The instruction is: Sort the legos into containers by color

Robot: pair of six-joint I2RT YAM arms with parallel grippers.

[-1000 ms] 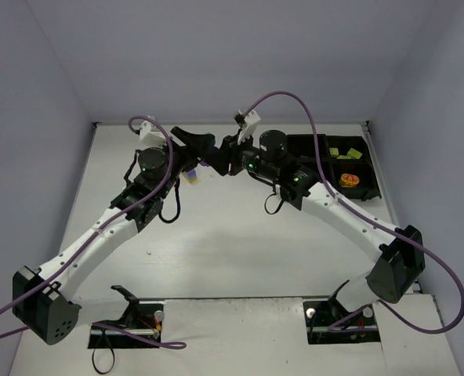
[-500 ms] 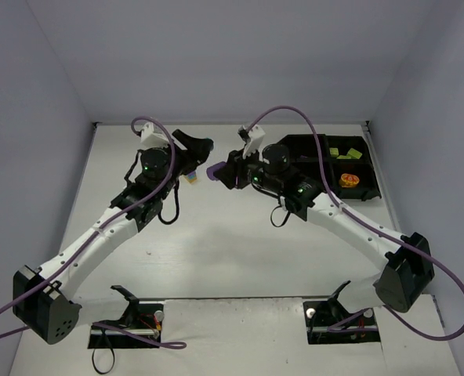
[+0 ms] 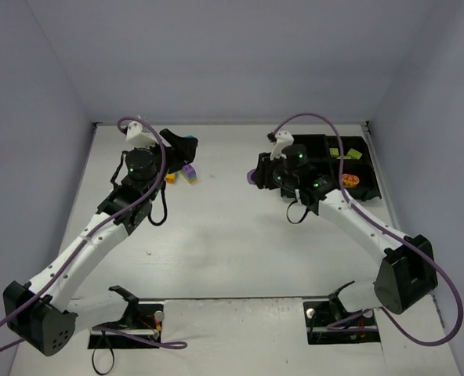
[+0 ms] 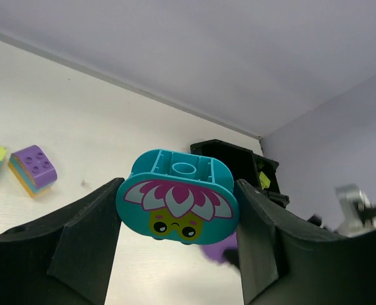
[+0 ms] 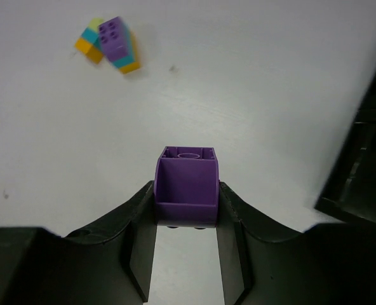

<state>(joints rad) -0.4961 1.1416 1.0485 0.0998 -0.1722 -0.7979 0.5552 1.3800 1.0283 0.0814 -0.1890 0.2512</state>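
My right gripper is going to release the purple brick in the black divided tray's far compartment (image 3: 310, 155), beside the lime green bricks. The purple brick is still held above the table.
My left gripper (image 3: 186, 144) is shut on a cyan oval brick (image 4: 177, 203) with a flower face and holds it above the far left of the table. My right gripper (image 3: 254, 177) is shut on a purple brick (image 5: 187, 187) and holds it above the table, just left of the black divided tray (image 3: 373, 193). The tray holds lime green bricks (image 3: 335, 153) in a far compartment and an orange brick (image 3: 349, 181) in a near right one. A small stack of purple, cyan and orange bricks (image 3: 189, 172) lies on the table near my left gripper; it also shows in the right wrist view (image 5: 115, 44).
The tray's corner (image 5: 366, 152) shows at the right of the right wrist view, and the tray (image 4: 229, 155) lies beyond the cyan brick in the left wrist view. Walls close the table at the back and sides.
The two grippers, close together at the table's middle a second ago, have drawn apart. The left moved left with the cyan brick; the right moved right toward the tray with the purple brick.
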